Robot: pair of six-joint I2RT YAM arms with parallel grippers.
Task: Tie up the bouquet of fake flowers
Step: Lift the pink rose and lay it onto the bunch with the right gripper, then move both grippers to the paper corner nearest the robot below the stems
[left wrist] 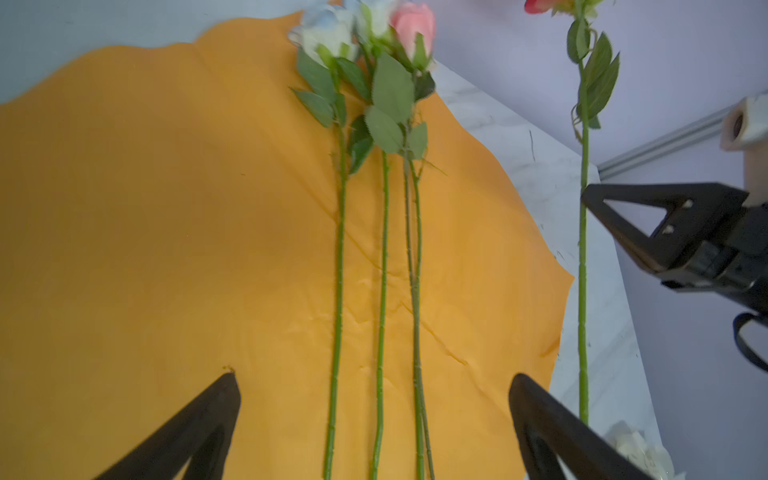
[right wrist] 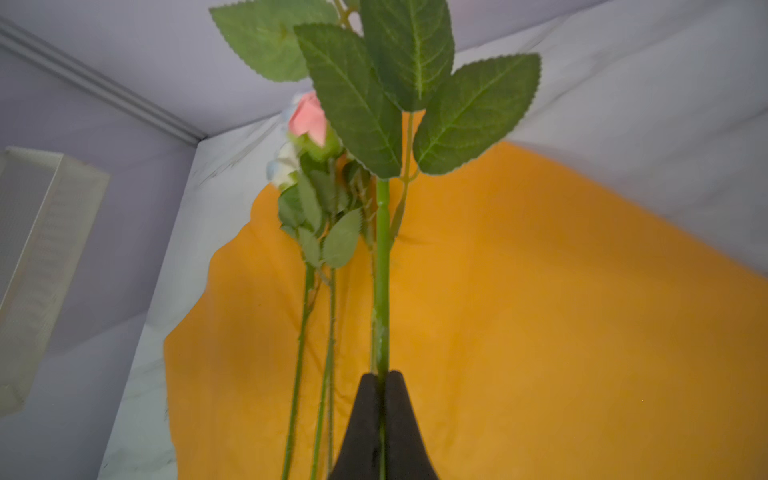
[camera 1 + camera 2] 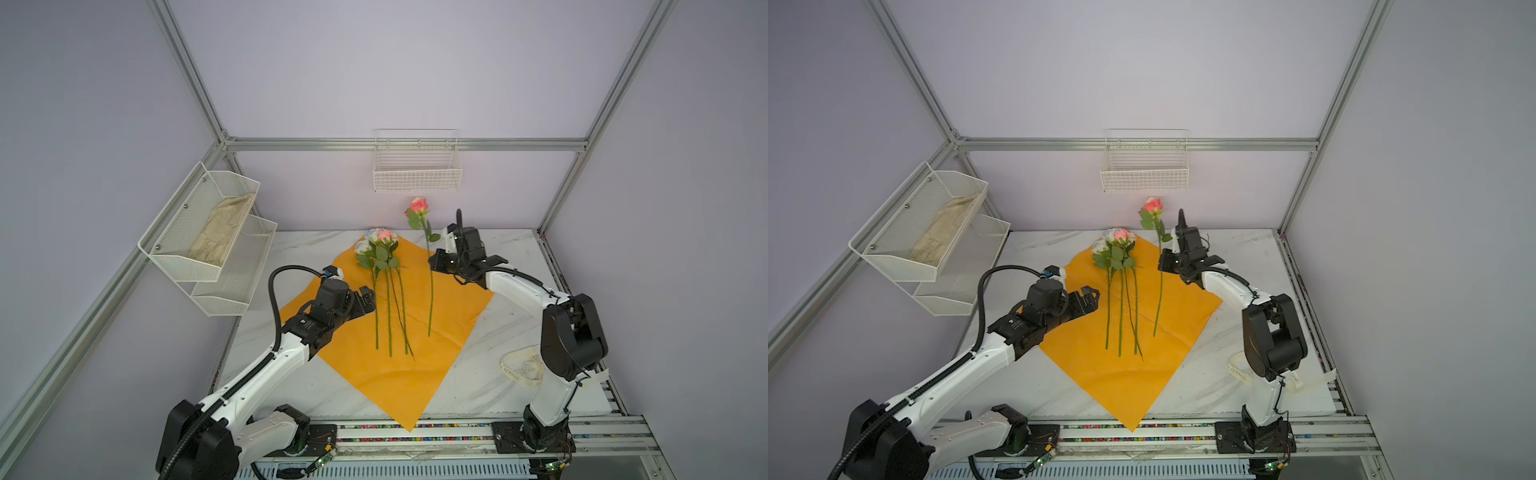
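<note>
Next, I set the pink rose down with my right gripper between the two lying stems nearest my left gripper (image 3: pixel 380 301) (image 2: pixel 308 368).
The orange wrapping paper (image 3: pixel 395 382) (image 3: pixel 1121 374) lies flat as a diamond on the marble table. Several roses of the bouquet (image 3: pixel 380 245) (image 3: pixel 1117 245) (image 1: pixel 382 249) rest side by side on it, heads toward the back wall. My right gripper (image 3: pixel 432 262) (image 3: pixel 1162 262) (image 2: pixel 382 376) is shut on the stem of one more pink rose (image 3: pixel 418 205) (image 3: pixel 1153 205) (image 2: pixel 382 270), held off the paper at its right edge with the head up. My left gripper (image 3: pixel 368 301) (image 3: pixel 1092 297) (image 1: pixel 374 376) hangs open just left of the lying stems, holding nothing.
A cream ribbon with lettering (image 3: pixel 521 368) (image 3: pixel 1237 372) lies at the table's right, partly behind the right arm. A white wire basket (image 3: pixel 417 174) hangs on the back wall. A two-tier mesh shelf (image 3: pixel 232 291) on the left wall holds a beige cloth (image 3: pixel 224 232).
</note>
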